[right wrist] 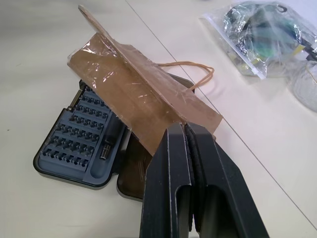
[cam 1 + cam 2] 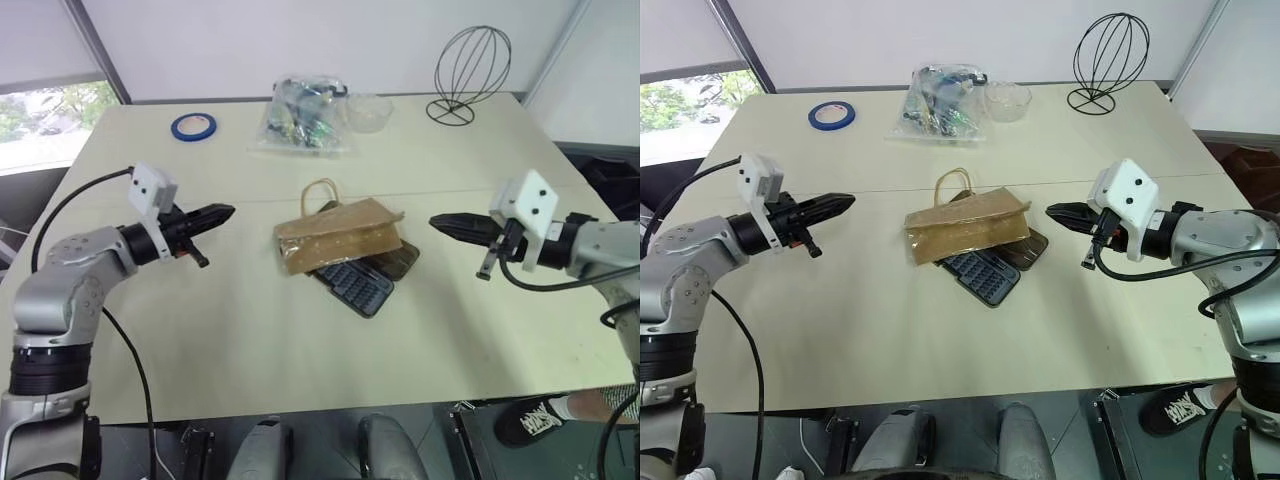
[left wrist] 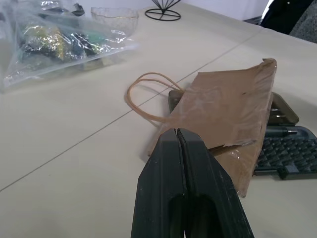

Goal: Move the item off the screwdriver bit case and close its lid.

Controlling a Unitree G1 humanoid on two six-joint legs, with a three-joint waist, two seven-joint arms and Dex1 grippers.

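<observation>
I should close my right gripper on the brown paper bag's raised fold (image 2: 396, 217) (image 1: 179, 116), at the end closest to that gripper.
A flat brown paper bag (image 2: 340, 235) with thin tan loop handles (image 2: 318, 190) lies across the open screwdriver bit case in the middle of the table. The case's grey-blue tray (image 2: 357, 287) of small bits sticks out from under the bag's near edge. Its smoky brown lid (image 2: 402, 259) lies flat beside the tray, partly covered by the bag. My left gripper (image 2: 225, 212) hovers shut and empty to the left of the bag, pointing at it. Right of the bag, my right gripper (image 2: 437, 222) is shut and empty too, aimed at the lid side.
At the table's far side lie a clear plastic bag of small parts (image 2: 300, 115), a blue tape roll (image 2: 192, 126), a clear bowl (image 2: 368, 112) and a black wire stand (image 2: 470, 75). A person's shoe (image 2: 535, 420) shows past the near right table edge.
</observation>
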